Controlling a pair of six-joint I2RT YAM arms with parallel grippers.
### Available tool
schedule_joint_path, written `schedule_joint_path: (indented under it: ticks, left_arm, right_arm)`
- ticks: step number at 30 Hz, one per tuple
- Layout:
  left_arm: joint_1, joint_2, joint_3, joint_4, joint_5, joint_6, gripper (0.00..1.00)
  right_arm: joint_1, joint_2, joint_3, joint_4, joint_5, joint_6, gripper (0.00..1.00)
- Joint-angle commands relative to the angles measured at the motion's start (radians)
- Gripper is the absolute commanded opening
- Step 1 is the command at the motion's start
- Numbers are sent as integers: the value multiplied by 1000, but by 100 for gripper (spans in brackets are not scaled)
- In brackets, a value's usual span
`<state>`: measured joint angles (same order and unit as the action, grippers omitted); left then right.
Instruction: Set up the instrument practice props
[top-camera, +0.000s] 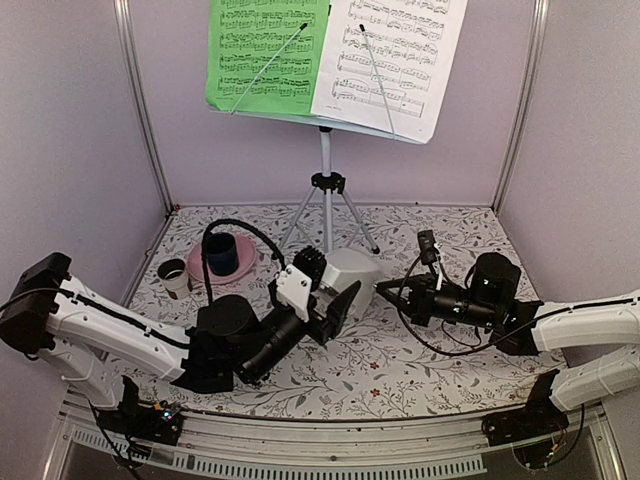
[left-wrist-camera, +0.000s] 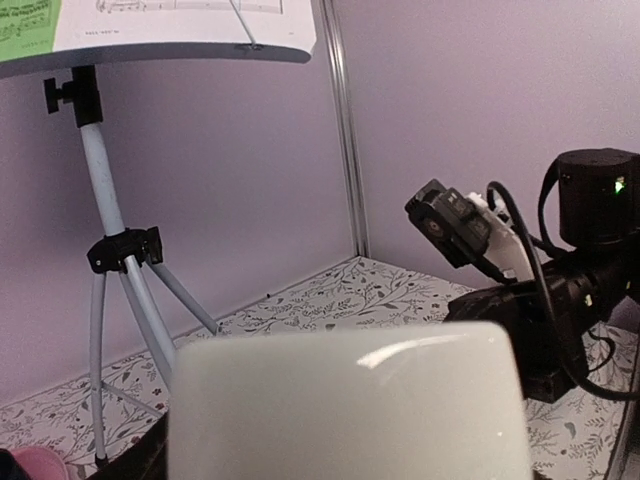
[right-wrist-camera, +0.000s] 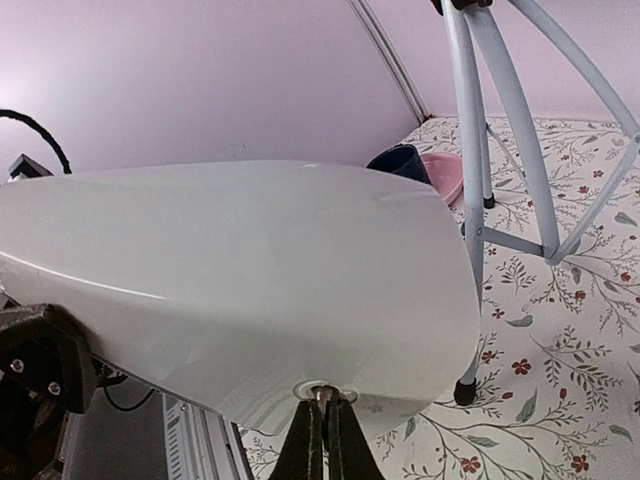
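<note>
I will use my left gripper to stand the white metronome, now held well above the table, on the floral table (top-camera: 369, 362) between the music stand and the table's front edge.
The small white metronome (top-camera: 355, 270) is held well above the floral table, in front of the pale grey music stand (top-camera: 325, 160). My left gripper (top-camera: 329, 283) is shut on its body, which fills the lower half of the left wrist view as a white metronome (left-wrist-camera: 345, 405). My right gripper (right-wrist-camera: 325, 425) is shut on a small metal pin (right-wrist-camera: 322, 393) that sticks out of the metronome's side (right-wrist-camera: 250, 290). A green sheet (top-camera: 265, 50) and a white sheet (top-camera: 390, 55) of music rest on the stand's desk under two wire holders.
A dark blue cup (top-camera: 222, 253) stands on a pink plate (top-camera: 243, 268) at the left, with a small white cup (top-camera: 173, 275) beside it. The stand's tripod legs (right-wrist-camera: 480, 190) spread close behind the metronome. Walls enclose the table at the back and on both sides.
</note>
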<state>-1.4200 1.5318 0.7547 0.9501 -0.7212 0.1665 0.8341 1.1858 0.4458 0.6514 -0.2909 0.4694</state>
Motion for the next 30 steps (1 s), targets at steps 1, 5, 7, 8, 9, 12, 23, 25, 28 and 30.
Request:
schedule_joint_path:
  ticks: [1,5,7,8,9,12,23,25,28,30]
  left_arm:
    - [-30,-2,-34,117,137,123,2]
    - [-48,17,-48,153,156,197,1]
    - [-55,21,-58,174,159,222,0]
    - [-57,22,-62,180,160,228,0]
    - [-60,22,-64,182,160,233,0]
    - [-66,25,-58,176,158,238,0]
    - [-2,62,187,-209,33,-78,0]
    - [18,62,216,-301,43,-160,0]
    - [52,71,238,-366,111,-241,0]
    - [76,88,260,-419,157,-299,0]
  right_arm:
    - [-75,-36,-2,151,10,220,0]
    - [-104,-40,-33,231,1,415,0]
    - [-124,-38,-59,286,4,497,0]
    - [-135,-36,-74,307,6,558,0]
    - [-148,-33,-86,326,11,593,0]
    - [-158,-19,-111,365,27,688,0]
    - [-158,-44,-93,149,-107,435,54]
    - [-159,-95,-110,85,-117,374,71]
    - [-159,-176,-133,-28,-89,306,90]
    - [-158,-221,-133,-103,-68,250,95]
